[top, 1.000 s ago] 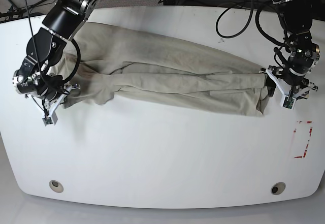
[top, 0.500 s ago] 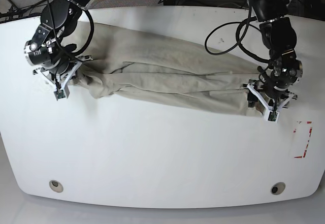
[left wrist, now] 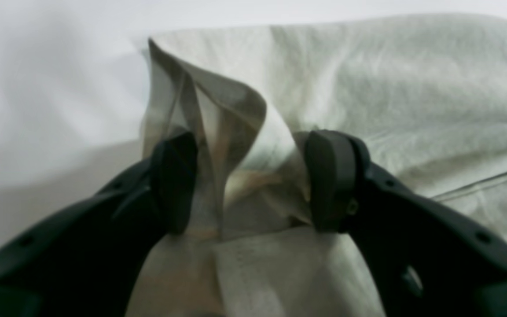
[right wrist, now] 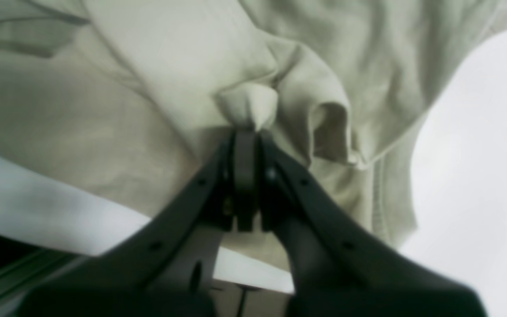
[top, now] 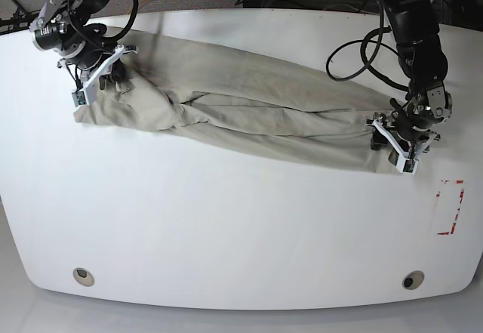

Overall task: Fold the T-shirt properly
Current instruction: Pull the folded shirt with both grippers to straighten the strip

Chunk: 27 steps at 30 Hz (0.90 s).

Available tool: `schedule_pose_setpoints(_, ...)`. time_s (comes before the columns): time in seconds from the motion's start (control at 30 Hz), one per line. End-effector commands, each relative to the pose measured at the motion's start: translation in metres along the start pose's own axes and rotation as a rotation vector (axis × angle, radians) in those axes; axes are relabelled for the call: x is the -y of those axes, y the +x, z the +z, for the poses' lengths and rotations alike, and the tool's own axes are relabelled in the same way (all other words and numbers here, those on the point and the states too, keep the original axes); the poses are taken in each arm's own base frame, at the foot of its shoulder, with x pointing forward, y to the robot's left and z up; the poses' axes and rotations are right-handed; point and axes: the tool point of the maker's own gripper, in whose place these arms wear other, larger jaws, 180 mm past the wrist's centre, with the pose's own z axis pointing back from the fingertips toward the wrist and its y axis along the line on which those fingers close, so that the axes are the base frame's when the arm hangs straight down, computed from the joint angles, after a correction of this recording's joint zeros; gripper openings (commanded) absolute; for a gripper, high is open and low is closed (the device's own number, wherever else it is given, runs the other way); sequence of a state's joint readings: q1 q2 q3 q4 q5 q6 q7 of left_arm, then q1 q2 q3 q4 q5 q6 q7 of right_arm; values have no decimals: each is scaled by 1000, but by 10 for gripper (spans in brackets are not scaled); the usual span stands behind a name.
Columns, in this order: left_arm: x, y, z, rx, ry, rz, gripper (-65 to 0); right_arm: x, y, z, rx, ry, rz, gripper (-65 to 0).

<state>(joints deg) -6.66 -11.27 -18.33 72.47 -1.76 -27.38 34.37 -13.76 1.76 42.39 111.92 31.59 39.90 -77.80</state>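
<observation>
My right gripper will release the pinched cloth on the T-shirt's back corner [top: 112, 35] [right wrist: 315, 206], near the back edge of the table.
The khaki-beige T-shirt [top: 249, 114] lies stretched in a long, wrinkled band across the back half of the white table [top: 226, 220]. My right gripper [top: 98, 84] is at the shirt's end on the base view's left. In the right wrist view it [right wrist: 245, 136] is shut on a small pinch of the cloth [right wrist: 148, 66]. My left gripper [top: 383, 138] is at the shirt's other end. In the left wrist view its jaws [left wrist: 253, 180] stand apart, with a loose upright fold of the shirt [left wrist: 390, 88] between the fingers [left wrist: 330, 180].
A red tape rectangle [top: 450, 207] marks the table near its right edge. Two round holes [top: 84, 276] [top: 413, 279] sit near the front edge. Black cables [top: 355, 38] hang over the back right of the table.
My right gripper has moved toward the back left corner, carrying its end of the shirt. My left gripper has shifted slightly inward. The shirt now lies flatter and more stretched.
</observation>
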Motion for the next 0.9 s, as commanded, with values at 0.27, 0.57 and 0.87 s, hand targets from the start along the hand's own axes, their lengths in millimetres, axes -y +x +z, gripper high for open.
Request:
schedule_pose_setpoints(0.27,-30,-19,18,-53,68,-62,-281,-13,-5,11,19,101,5,-650)
schedule_pose_setpoints(0.57,-42,-22,23,-53,96,-32,-281,6,-27,23,-60,54,40,-650)
schedule_pose_setpoints(0.87,-43,-20,24,-47,100,-33,-281,33,-62,19,-173,48,-24,-580)
